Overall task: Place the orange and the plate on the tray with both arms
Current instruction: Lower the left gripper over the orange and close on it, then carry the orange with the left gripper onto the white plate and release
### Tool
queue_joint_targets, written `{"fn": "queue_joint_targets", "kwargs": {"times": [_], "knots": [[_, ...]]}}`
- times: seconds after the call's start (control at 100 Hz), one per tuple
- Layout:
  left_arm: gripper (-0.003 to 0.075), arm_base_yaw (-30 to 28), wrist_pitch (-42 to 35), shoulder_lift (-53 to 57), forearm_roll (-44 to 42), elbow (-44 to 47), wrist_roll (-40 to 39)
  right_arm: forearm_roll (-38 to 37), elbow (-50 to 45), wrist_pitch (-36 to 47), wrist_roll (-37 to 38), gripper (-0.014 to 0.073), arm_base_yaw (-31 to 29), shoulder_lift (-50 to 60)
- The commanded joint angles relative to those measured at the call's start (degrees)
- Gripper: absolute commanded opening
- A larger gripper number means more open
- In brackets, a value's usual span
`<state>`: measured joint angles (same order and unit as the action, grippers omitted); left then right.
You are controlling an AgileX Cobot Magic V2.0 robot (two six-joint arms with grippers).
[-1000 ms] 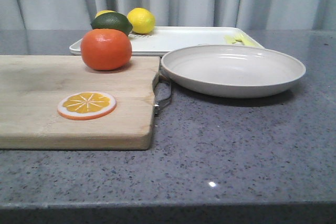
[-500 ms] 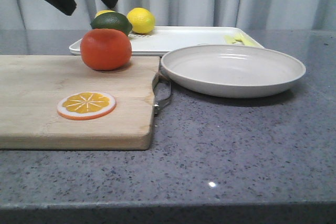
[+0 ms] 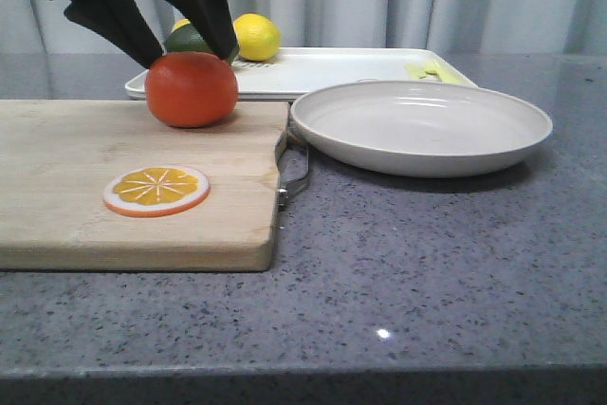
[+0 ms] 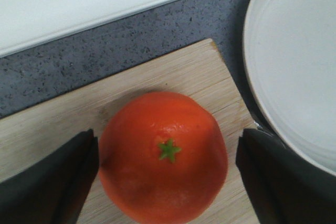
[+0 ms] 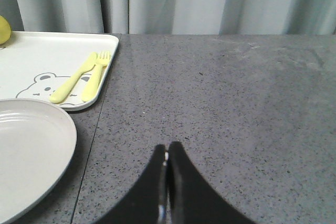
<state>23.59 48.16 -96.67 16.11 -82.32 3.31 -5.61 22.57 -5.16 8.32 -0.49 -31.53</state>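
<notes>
Next, the left gripper closes on the tomato's sides (image 3: 192,88) (image 4: 164,157), across the tomato's green stem, because the tomato should move from the cutting board onto the cream plate.
The tomato (image 3: 192,89) sits on the far right part of the wooden cutting board (image 3: 57,187). My left gripper (image 3: 190,52) is open just above it, one black finger on each side, not gripping. In the left wrist view the tomato (image 4: 164,156) lies between the fingers (image 4: 52,182), its green stem up. The cream plate (image 3: 420,125) rests on the counter right of the board. The white tray (image 3: 322,70) lies behind both. My right gripper (image 5: 167,153) is shut and empty over bare counter, right of the plate (image 5: 26,156); it is out of the front view.
An orange slice disc (image 3: 156,189) lies on the board. Lemons (image 3: 255,36) and a green fruit (image 3: 185,39) sit at the tray's left end. A yellow fork and spoon (image 5: 81,77) lie on the tray's right end. The board's metal handle (image 3: 296,173) nears the plate.
My left gripper has come down from the upper left into view and now straddles the tomato, open. The tomato, plate and tray have not moved.
</notes>
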Motion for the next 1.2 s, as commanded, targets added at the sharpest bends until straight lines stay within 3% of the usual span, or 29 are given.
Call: {"fn": "queue_joint_targets", "kwargs": {"times": [0.0, 0.43, 0.83, 1.19], "knots": [[0.0527, 0.5, -2.3, 1.8, 1.4, -1.9, 0.2, -0.5, 2.2, 4.6, -0.1, -0.0067, -0.4, -0.4], [0.0522, 0.5, -1.8, 0.8, 1.4, -2.1, 0.2, -0.5, 2.2, 4.6, -0.1, -0.0067, -0.4, -0.4], [0.0346, 0.5, -0.6, 0.8, 1.4, -2.4, 0.2, -0.5, 2.2, 4.6, -0.1, -0.0067, -0.4, -0.4], [0.0314, 0.7, 1.7, 0.9, 1.5, -6.9, 0.2, -0.5, 2.2, 4.6, -0.1, -0.0067, -0.4, -0.4]]}}
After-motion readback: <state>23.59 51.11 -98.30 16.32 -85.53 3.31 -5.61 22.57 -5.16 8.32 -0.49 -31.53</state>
